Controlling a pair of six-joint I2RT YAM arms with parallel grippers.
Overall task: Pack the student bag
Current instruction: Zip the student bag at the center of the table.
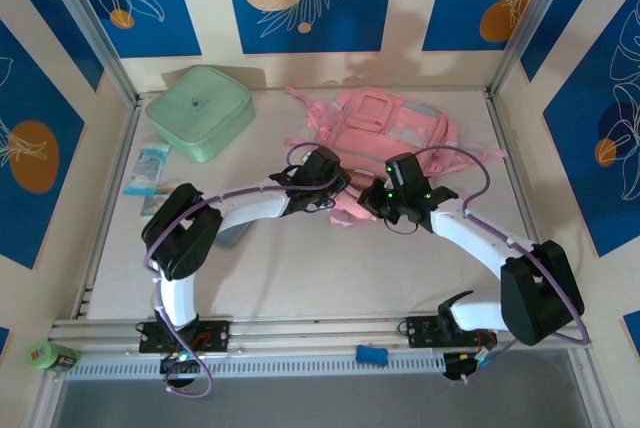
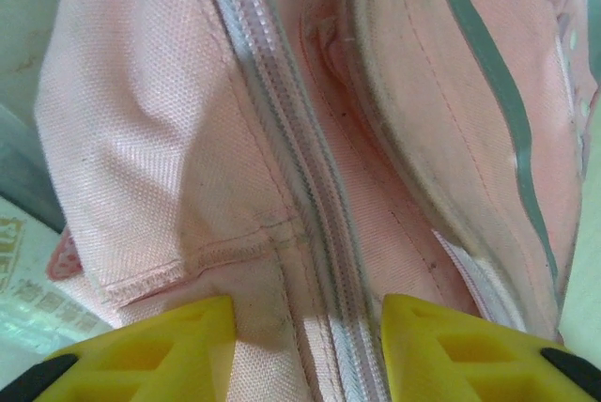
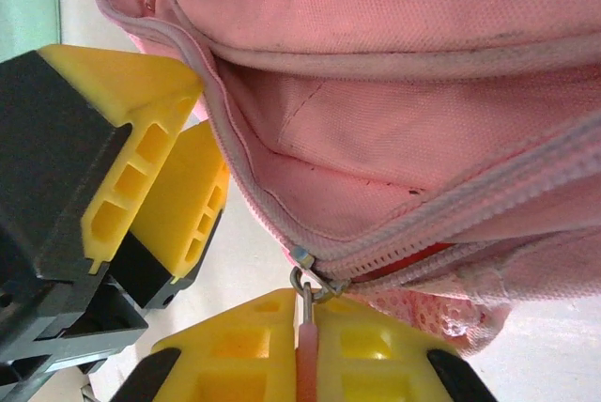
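My left gripper needs to pinch the track farther from the slider [image 2: 299,125] and pull it tight against my right gripper, because the zip track bends at the slider.
The student bag [image 1: 395,123], a pink backpack, lies flat at the back middle of the table. My left gripper [image 1: 338,188] is at its near edge. In the left wrist view the yellow fingers [image 2: 178,341] stand open either side of a ridge of pink fabric [image 2: 141,139] that carries a zip track [image 2: 291,158]. My right gripper [image 3: 315,306] is shut on the pink zip pull [image 3: 307,350], just below the metal slider [image 3: 302,259]. The zip above it is partly undone, so the pink lining [image 3: 376,139] shows. The left gripper's fingers [image 3: 141,120] are close on the left.
A mint green square case [image 1: 200,111] sits at the back left, with a pale blue packet [image 1: 148,170] on the table in front of it. A small blue thing [image 1: 372,354] lies on the near rail and a green one [image 1: 50,355] at the near left corner.
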